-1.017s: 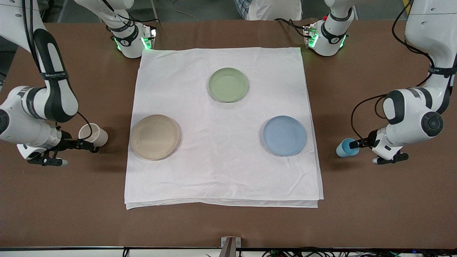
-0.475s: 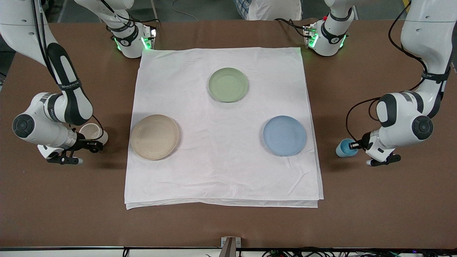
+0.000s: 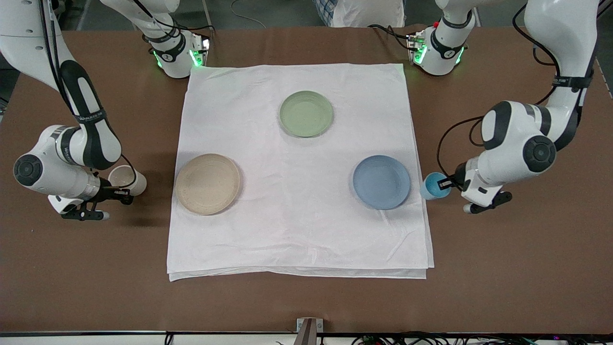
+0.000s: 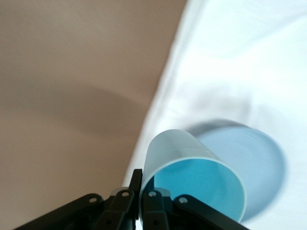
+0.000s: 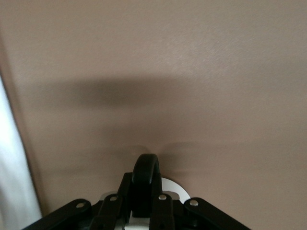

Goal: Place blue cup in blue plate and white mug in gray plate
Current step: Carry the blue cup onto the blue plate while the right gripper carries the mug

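Note:
The blue cup will stand upright in the middle of the blue plate (image 3: 380, 181) (image 4: 238, 173) when my left gripper lets go of it there. The cup is now tilted over the cloth's edge.
My left gripper (image 3: 448, 184) is shut on the rim of the blue cup (image 3: 434, 186) and holds it tilted over the cloth's edge, beside the blue plate (image 3: 381, 182). In the left wrist view the fingers (image 4: 138, 184) pinch the wall of the cup (image 4: 192, 184), with the blue plate (image 4: 268, 158) below it. My right gripper (image 3: 117, 193) is shut on the black handle (image 5: 146, 175) of the white mug (image 3: 125, 178), over the bare table beside the beige plate (image 3: 207, 183). All three plates are empty.
A white cloth (image 3: 297, 230) covers the middle of the brown table (image 3: 306, 302). A pale green plate (image 3: 306, 113) lies on it toward the robots' bases. The arm bases (image 3: 177, 55) stand at the cloth's corners farthest from the front camera.
My left gripper has carried the blue cup from the bare table toward the blue plate, to the cloth's edge. My right arm has changed its pose; the mug has barely moved.

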